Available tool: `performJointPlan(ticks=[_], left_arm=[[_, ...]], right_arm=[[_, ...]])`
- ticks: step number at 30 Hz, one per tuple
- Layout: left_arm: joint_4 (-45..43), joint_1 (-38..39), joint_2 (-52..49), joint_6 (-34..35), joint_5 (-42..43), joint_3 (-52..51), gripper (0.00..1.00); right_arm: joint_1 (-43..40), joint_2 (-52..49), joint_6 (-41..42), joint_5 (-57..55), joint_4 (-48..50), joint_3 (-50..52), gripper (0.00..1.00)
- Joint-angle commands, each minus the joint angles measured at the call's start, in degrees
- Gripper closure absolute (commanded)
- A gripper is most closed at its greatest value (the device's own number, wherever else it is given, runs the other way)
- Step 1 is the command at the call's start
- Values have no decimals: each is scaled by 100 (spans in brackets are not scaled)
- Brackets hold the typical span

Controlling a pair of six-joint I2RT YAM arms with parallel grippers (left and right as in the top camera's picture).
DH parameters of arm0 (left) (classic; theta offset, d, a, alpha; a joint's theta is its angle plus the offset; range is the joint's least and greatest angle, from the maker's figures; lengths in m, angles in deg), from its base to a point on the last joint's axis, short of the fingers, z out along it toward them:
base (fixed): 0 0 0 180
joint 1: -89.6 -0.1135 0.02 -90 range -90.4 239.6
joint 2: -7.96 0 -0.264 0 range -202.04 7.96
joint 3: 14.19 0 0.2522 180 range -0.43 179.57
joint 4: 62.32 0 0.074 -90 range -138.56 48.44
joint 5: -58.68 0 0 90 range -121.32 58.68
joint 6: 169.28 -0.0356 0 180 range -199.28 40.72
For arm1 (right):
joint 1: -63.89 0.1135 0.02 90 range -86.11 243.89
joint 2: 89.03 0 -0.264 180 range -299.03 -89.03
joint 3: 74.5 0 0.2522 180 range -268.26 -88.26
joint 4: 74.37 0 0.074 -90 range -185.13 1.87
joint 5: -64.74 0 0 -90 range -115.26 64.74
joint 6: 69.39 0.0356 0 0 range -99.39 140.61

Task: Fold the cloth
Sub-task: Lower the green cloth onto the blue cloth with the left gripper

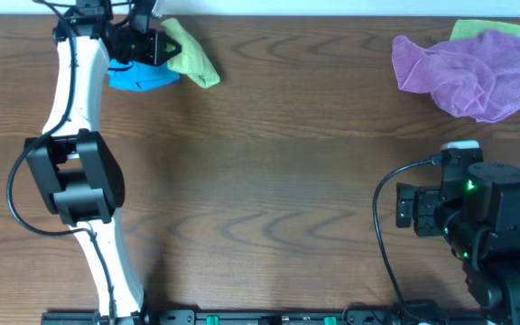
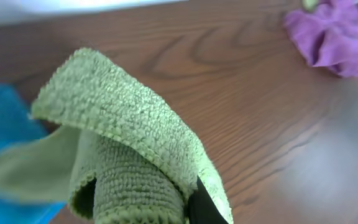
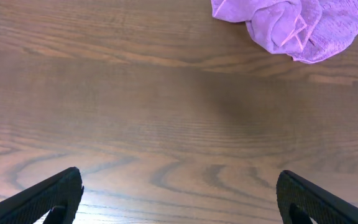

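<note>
My left gripper needs to let go of the green cloth on top of the bright blue cloth (image 1: 161, 69).
The cloth (image 1: 194, 57), a lime-green fuzzy towel, is bunched at the far left of the table, partly over a bright blue cloth (image 1: 139, 78). My left gripper (image 1: 157, 47) is shut on the cloth's left part. In the left wrist view the cloth (image 2: 123, 124) hangs in a rolled fold in front of the camera. It hides most of the left gripper (image 2: 163, 214), and only one black fingertip (image 2: 201, 205) shows. My right gripper (image 3: 179, 199) stands open over bare wood near the right front, with nothing between its fingers (image 3: 48, 199).
A larger purple cloth (image 1: 469, 70) lies crumpled at the far right, with a strip of green fabric (image 1: 487, 28) peeking out behind it. The purple cloth (image 3: 291, 25) also shows at the top of the right wrist view. The right arm (image 1: 466, 203) sits near the front right edge.
</note>
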Motion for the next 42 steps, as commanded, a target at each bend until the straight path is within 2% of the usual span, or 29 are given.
performJointPlan(ticks=[1, 5, 10, 15, 24, 28, 33, 42], left_arm=[[44, 103, 98, -339, 404, 175, 94], [240, 155, 98, -688, -50, 201, 94], [146, 116, 96, -713, -48, 245, 94], [7, -81, 96, -699, -691, 376, 94], [-468, -267, 85, -811, -756, 398, 94], [-420, -308, 15, -883, -743, 398, 94], [-236, -328, -109, -1167, -203, 398, 94], [-164, -341, -205, -1436, -195, 398, 94]], right_arm=[[-37, 11, -61, -33, -4, 15, 1], [-37, 9, -61, -33, -4, 15, 1], [-37, 9, -61, -33, -4, 15, 1], [-37, 11, -61, -33, -4, 15, 1], [-37, 9, -61, -33, -4, 15, 1], [-37, 9, -61, -33, -4, 15, 1], [-37, 9, -61, -33, -4, 15, 1], [-37, 11, -61, -33, -4, 15, 1]])
